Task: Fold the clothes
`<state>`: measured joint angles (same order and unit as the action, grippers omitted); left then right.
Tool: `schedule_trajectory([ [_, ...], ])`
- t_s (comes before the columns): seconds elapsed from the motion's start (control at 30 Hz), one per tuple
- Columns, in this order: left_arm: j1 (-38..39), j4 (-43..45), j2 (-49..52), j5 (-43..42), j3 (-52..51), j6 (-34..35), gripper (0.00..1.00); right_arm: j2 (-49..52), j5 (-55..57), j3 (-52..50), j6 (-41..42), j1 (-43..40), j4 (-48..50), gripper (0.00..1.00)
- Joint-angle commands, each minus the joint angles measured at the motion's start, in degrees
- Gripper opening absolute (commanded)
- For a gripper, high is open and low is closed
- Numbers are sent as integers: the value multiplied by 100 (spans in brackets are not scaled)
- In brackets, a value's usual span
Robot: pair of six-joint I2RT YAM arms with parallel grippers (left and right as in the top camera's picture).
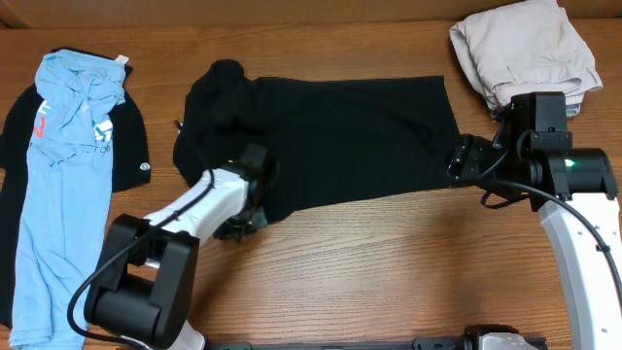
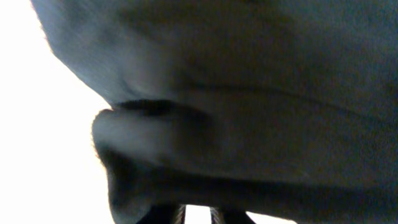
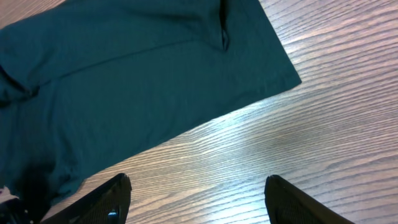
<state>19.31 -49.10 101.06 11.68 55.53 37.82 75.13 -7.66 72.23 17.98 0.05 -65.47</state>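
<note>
The near edge of the black T-shirt is all that my left gripper's fingers reach, so my left gripper needs to open and take a fuller pinch (image 2: 199, 152) before folding.
The plain black T-shirt (image 1: 340, 136) lies spread across the middle of the table. My left gripper (image 1: 245, 212) is at its lower left edge. In the left wrist view the dark cloth (image 2: 249, 93) fills the frame, and the fingers (image 2: 198, 210) stand close together with their tips hidden in the cloth. My right gripper (image 1: 457, 160) is at the shirt's right edge. In the right wrist view it (image 3: 198, 190) is wide open and empty over bare wood, just short of the shirt's corner (image 3: 124, 74).
A light blue printed tee (image 1: 63, 194) lies on a black tee with a round white logo (image 1: 143, 167) at the far left. Folded beige garments (image 1: 525, 49) sit at the back right, close behind the right arm. Bare wood (image 1: 389, 272) runs along the front.
</note>
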Motion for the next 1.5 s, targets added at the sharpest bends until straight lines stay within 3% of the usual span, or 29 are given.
schedule_trajectory([
  [0.0, -114, 210, 9, 219, -33, -393, 10, 92, 4, -20, -33, 26, 74, 73],
  [0.17, -103, 219, 9, 85, 282, -870, 24, 221, 4, -20, -33, 26, 72, 73],
  [0.37, -103, 315, 9, 76, 625, -1377, 74, 280, 4, -20, -35, 26, 79, 73],
  [0.63, -101, 678, 114, -24, 603, -1412, 78, 280, 7, -20, -37, 26, 92, 73],
  [0.93, -90, 540, 769, -695, 603, -1556, 69, 280, 7, -20, -37, 26, 87, 73],
  [1.0, -90, 389, 822, -708, 603, -1556, 56, 280, 7, -20, -37, 26, 85, 73],
  [1.07, -94, 188, 822, -704, 612, -1561, 29, 280, 4, -20, -35, 26, 85, 73],
  [1.13, -101, -166, 822, -706, 706, -1558, 9, 280, 4, -20, -35, 26, 85, 72],
  [1.17, -103, -358, 822, -704, 772, -1558, 4, 280, 4, -24, -35, 26, 87, 72],
  [1.23, -105, -1167, 822, -660, 1147, -1613, 4, 365, 7, -28, -33, 26, 79, 72],
  [1.47, -107, -2223, 822, -247, 2026, -1823, 4, 1038, 9, -28, -33, 26, 50, 71],
])
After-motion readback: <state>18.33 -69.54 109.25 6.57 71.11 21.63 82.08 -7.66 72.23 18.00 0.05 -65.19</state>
